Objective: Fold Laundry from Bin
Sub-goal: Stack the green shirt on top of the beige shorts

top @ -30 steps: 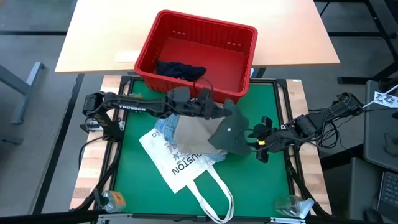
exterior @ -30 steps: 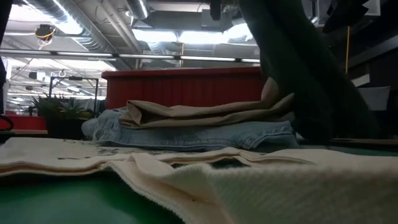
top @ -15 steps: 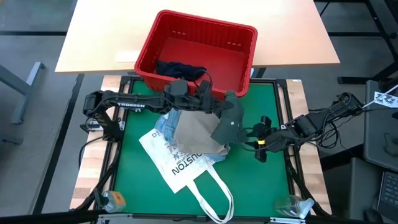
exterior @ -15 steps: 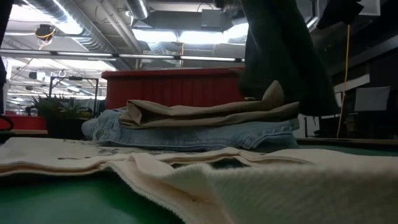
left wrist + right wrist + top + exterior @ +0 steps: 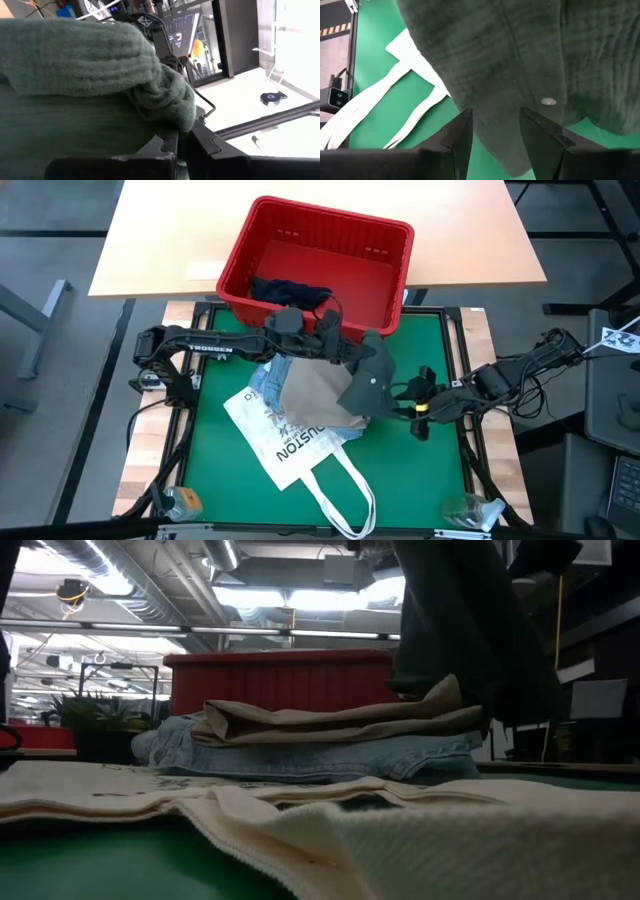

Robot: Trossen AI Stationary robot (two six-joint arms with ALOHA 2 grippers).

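Observation:
The robot's left gripper should release the dark olive shirt, now hanging over the mat's middle, spread across the top of the folded beige garment [image 5: 317, 378].
My left gripper [image 5: 345, 358] reaches over the middle of the green mat and is shut on the dark olive shirt [image 5: 368, 380], which hangs from it [image 5: 460, 630]. My right gripper [image 5: 405, 405] stands open to the shirt's right. Its fingers flank the shirt's buttoned edge [image 5: 495, 135]. A folded beige garment [image 5: 310, 395] lies on folded jeans [image 5: 300, 755], and both lie on the white tote bag [image 5: 290, 442]. The red bin [image 5: 315, 265] stands at the mat's far edge with a dark navy garment [image 5: 290, 290] in it. My left gripper pinches a bunched fold of the shirt [image 5: 165, 107] between its two shut fingers. The fingers lie about level and come from the table's left. The shirt hangs slack below them, its lower part by the right end of the beige garment [image 5: 445, 695]. My right gripper has the shirt's edge between its fingers [image 5: 540, 132]; whether they touch it I cannot tell.
The tote bag's handles [image 5: 345, 500] trail toward the near edge. Bare green mat [image 5: 420, 470] lies at the near right and the left. A pale wooden tabletop [image 5: 160, 240] extends behind the bin.
My left gripper has risen a little with the shirt. The shirt, which already hung beside the right gripper, still hangs there, now slightly higher. The right gripper has kept its place.

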